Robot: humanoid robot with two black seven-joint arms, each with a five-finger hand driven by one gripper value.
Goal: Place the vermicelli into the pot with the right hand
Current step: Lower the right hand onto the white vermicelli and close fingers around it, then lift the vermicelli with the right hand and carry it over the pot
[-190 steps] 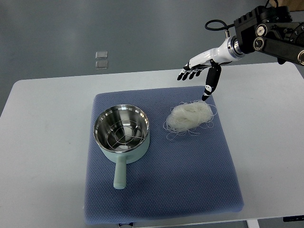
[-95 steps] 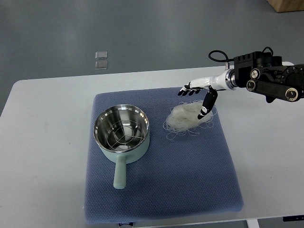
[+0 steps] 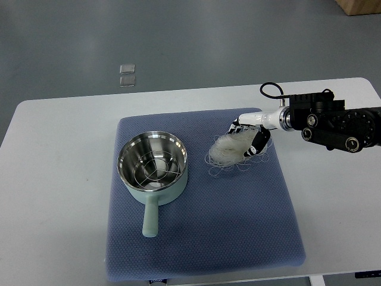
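My right gripper needs to let go of the vermicelli over the wire rack inside the pale green pot (image 3: 144, 155), toward the far rim of the pot.
A pale green pot (image 3: 152, 168) with a shiny steel inside and a wire rack stands on the left part of the blue mat (image 3: 202, 238), its handle pointing toward the near edge. A white nest of vermicelli (image 3: 229, 149) lies on the mat to the pot's right. My right hand (image 3: 250, 136) comes in from the right and has come down onto the right side of the nest, its black-tipped fingers curled around the strands. The noodles still rest on the mat. The left arm is out of view.
The blue mat lies on a white table (image 3: 53, 179). Two small clear squares (image 3: 127, 74) sit on the grey floor beyond the table's far edge. A brown box corner (image 3: 360, 6) shows at the top right.
The right hand has dropped from above the mat's far edge down onto the vermicelli, and its fingers have closed in on the nest. The arm has moved lower and nearer.
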